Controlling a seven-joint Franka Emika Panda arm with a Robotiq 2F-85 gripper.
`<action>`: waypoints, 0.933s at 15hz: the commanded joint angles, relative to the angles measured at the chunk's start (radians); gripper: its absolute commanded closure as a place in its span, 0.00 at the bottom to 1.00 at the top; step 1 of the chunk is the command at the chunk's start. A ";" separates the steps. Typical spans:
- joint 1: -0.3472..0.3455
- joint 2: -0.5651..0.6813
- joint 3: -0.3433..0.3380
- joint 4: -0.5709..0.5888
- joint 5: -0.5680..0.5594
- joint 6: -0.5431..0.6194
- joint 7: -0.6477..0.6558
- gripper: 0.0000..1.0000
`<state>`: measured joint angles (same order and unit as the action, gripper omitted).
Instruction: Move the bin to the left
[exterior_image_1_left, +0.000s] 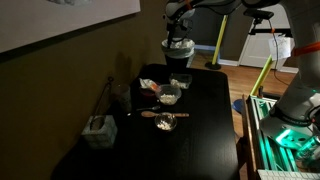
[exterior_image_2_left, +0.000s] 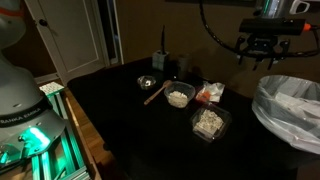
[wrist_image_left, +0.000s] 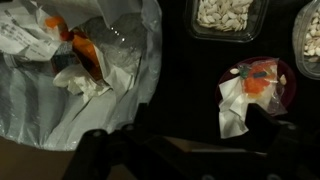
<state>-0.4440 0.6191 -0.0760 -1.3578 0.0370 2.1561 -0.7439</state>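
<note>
The bin's liner-covered rim (exterior_image_1_left: 179, 49) (wrist_image_left: 151, 75) on the side toward the black table is next, and my gripper needs to go down to it and close there.
The bin (exterior_image_1_left: 179, 52) is a round dark wastebasket with a whitish liner bag over its rim, standing beyond the far end of the black table. It also shows in an exterior view at the right edge (exterior_image_2_left: 290, 105). In the wrist view the bin (wrist_image_left: 60, 95) fills the left side, with crumpled paper and an orange wrapper inside. My gripper (exterior_image_1_left: 178, 33) hangs above the bin's rim, toward the table side (exterior_image_2_left: 261, 55). Its dark fingers (wrist_image_left: 180, 128) are spread wide and empty, not touching the bin.
The black table (exterior_image_1_left: 200, 130) carries several clear containers of food: a seed tray (exterior_image_2_left: 208, 123) and a bowl (exterior_image_2_left: 179, 97), and also a dark red plate with tissue and orange scraps (wrist_image_left: 256, 85). A wooden spoon (exterior_image_2_left: 155, 92) and a small grey holder (exterior_image_1_left: 98, 131) also lie there. A white door (exterior_image_2_left: 70, 40) stands behind.
</note>
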 joint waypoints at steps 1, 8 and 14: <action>0.015 0.074 -0.048 0.080 -0.031 -0.087 0.096 0.00; -0.013 0.200 -0.058 0.216 -0.026 -0.148 0.200 0.34; -0.015 0.260 -0.061 0.302 -0.049 -0.149 0.247 0.81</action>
<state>-0.4540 0.8291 -0.1371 -1.1378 0.0114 2.0450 -0.5330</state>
